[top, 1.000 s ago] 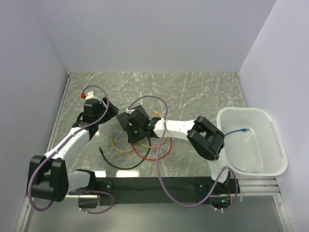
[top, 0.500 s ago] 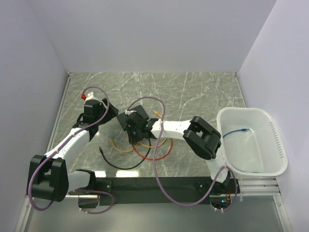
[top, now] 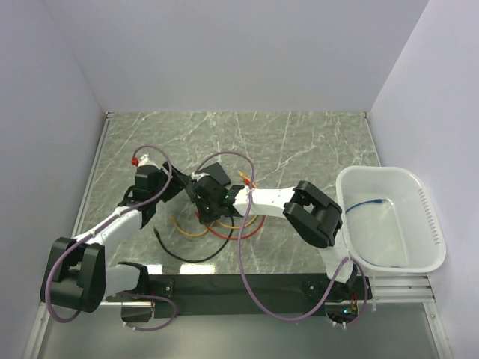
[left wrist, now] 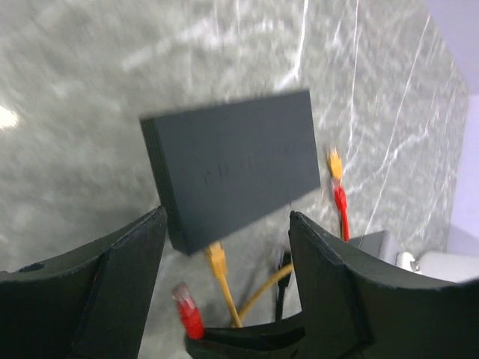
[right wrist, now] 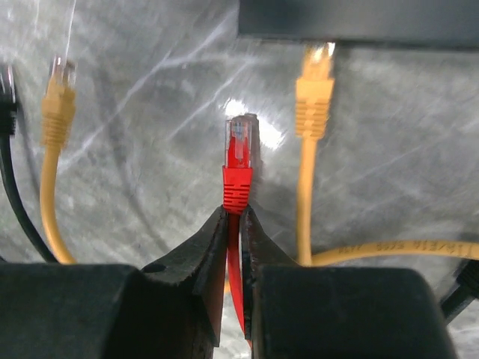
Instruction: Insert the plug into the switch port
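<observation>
Next, I lift the red plug, since my right gripper holds the red cable behind it, and then have my left gripper take its clear tip point(right wrist: 239, 137).
The switch point(left wrist: 232, 168) is a flat black box lying on the marble table; in the top view the switch point(top: 215, 173) sits between the two arms. An orange plug point(right wrist: 314, 90) is seated in a port on its near edge. My right gripper point(right wrist: 233, 213) is shut on the red cable just behind the red plug point(right wrist: 238, 157). That plug points at the switch's point(right wrist: 359, 19) port edge, a short gap away and left of the orange plug. My left gripper point(left wrist: 227, 217) is open, and the switch lies just ahead of its fingers point(left wrist: 112, 284).
Loose red point(top: 224, 233), orange point(top: 187, 228) and black point(top: 179, 254) cables loop on the table near the arms. A spare orange plug point(right wrist: 58, 97) lies left of the red one. A white bin point(top: 374, 173) at the right holds a blue cable point(top: 370, 202).
My right gripper has closed on the red cable behind its plug, and the arm has shifted slightly left. My left gripper has moved down and closer to the switch.
</observation>
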{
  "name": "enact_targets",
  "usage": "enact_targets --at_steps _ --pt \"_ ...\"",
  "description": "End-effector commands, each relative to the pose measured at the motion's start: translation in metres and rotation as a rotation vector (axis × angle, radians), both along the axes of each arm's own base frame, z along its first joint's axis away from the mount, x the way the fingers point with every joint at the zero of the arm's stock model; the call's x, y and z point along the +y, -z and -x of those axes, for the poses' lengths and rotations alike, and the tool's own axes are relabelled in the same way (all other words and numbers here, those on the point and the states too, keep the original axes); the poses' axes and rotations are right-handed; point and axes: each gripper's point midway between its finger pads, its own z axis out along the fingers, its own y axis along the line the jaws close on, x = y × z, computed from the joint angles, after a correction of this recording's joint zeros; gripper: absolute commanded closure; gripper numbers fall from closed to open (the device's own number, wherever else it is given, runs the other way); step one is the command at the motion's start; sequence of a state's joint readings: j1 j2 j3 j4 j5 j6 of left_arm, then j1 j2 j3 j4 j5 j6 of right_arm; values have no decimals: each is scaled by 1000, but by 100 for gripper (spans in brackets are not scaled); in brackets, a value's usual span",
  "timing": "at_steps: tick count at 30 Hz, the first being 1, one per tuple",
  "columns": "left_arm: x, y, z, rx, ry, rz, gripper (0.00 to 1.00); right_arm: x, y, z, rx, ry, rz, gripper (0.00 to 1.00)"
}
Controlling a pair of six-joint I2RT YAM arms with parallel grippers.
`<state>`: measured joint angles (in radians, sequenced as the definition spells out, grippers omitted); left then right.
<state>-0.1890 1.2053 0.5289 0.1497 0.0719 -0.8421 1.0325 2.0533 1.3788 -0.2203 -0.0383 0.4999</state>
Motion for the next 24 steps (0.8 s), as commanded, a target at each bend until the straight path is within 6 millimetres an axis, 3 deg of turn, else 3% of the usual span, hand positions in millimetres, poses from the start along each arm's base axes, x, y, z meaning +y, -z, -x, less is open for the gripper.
enact_targets --at_steps 1,10,13,15,18,22,24 --pt "-20 -17 0 -53 0 80 28 4 -22 10 -36 -42 -44 100" --pt "-23 2 26 -22 -110 177 26 6 -40 18 -55 -81 -110 100" --pt "-32 32 50 49 -92 118 28 2 -45 20 -68 -81 -118 100" --pt "-30 32 54 41 -78 37 27 0 -46 20 -73 -77 -126 100" --pt "-12 2 46 -54 -144 -27 26 -2 -51 22 -80 -78 -141 100" --pt "-8 -61 37 -242 -154 -4 26 -3 -60 21 -107 -75 -158 100" --pt "-4 -79 33 -292 -164 -17 26 -4 -64 19 -118 -74 -167 100"
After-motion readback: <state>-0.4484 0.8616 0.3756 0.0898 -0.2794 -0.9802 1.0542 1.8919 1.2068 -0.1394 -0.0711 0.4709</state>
